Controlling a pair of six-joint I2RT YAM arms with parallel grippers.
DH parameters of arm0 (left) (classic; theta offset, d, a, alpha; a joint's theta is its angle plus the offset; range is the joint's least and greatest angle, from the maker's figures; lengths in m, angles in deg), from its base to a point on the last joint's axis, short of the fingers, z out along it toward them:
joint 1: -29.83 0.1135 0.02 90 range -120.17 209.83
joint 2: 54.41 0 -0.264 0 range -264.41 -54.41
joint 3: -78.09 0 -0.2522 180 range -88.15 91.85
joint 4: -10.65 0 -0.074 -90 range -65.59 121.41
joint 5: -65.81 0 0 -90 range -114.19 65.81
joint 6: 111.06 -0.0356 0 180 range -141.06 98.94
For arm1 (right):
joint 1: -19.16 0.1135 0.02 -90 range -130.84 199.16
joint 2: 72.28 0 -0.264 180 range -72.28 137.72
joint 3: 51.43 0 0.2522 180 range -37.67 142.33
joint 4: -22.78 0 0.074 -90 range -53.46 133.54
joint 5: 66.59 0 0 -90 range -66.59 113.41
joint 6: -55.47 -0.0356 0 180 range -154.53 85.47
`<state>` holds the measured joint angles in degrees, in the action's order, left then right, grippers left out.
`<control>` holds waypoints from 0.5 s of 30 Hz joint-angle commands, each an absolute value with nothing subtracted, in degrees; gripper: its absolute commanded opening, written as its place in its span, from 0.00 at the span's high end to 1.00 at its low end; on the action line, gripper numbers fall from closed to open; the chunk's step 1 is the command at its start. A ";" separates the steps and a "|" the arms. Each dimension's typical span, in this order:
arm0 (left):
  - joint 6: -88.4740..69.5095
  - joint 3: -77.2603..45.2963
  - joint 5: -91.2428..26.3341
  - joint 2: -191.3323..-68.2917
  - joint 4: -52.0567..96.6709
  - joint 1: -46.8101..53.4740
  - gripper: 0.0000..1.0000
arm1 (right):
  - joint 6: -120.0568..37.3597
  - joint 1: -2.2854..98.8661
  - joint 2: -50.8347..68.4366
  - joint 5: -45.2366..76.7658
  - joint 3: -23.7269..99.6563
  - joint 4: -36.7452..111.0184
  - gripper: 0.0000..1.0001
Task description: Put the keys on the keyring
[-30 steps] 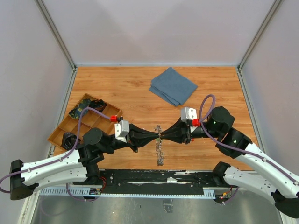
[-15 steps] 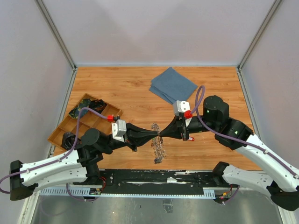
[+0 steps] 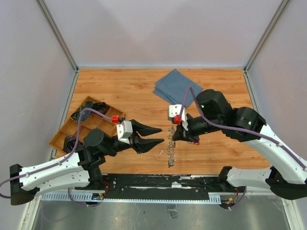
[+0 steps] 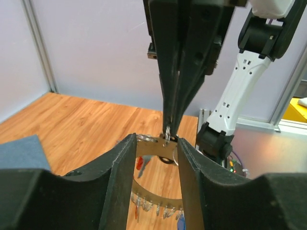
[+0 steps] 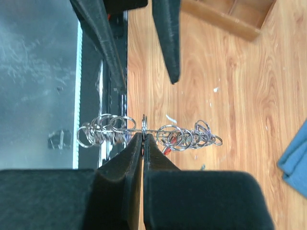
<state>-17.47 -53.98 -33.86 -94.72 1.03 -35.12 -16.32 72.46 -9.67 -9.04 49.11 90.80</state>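
Note:
The keyring's rim is covered from above by my right gripper's fingers, so my left gripper should pinch the rim [image 5: 144,123] beside them before my right gripper opens and turns.
The keyring [image 3: 170,149] is a large silvery ring strung with small split rings, hanging edge-on above the table. My right gripper [image 3: 171,137] is shut on its upper rim; in the right wrist view [image 5: 144,136] the jaws pinch the keyring [image 5: 158,130]. My left gripper [image 3: 161,134] is open just left of the ring, not touching it. In the left wrist view its fingers [image 4: 120,182] frame the keyring [image 4: 158,195]. A red-headed key [image 4: 139,163] and a blue one [image 4: 180,222] lie on the table beyond the ring.
A wooden compartment tray [image 3: 64,132] with dark items sits at the left edge, also in the right wrist view [image 5: 230,17]. A folded blue cloth [image 3: 177,88] lies at the back. The black rail [image 3: 158,182] runs along the near edge.
My left gripper has let go of the keyring and opened. My right arm has swung left and turned, so the ring now hangs from the right gripper alone.

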 commanded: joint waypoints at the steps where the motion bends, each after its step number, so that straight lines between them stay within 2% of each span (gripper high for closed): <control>1: -19.47 -50.51 -33.04 -96.95 4.51 -34.73 0.54 | -12.84 78.99 -5.06 5.91 56.05 105.39 1.00; 6: -19.64 -51.15 -35.50 -98.30 3.39 -34.72 0.52 | -13.60 81.66 -1.80 11.85 60.28 109.39 1.00; 15: -20.19 -51.05 -40.46 -100.83 2.89 -34.69 0.45 | -13.42 83.50 -1.09 9.30 61.56 107.85 1.00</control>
<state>-19.32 -52.14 -37.56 -98.94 3.90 -35.12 -14.41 81.88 -0.60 9.60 59.54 108.13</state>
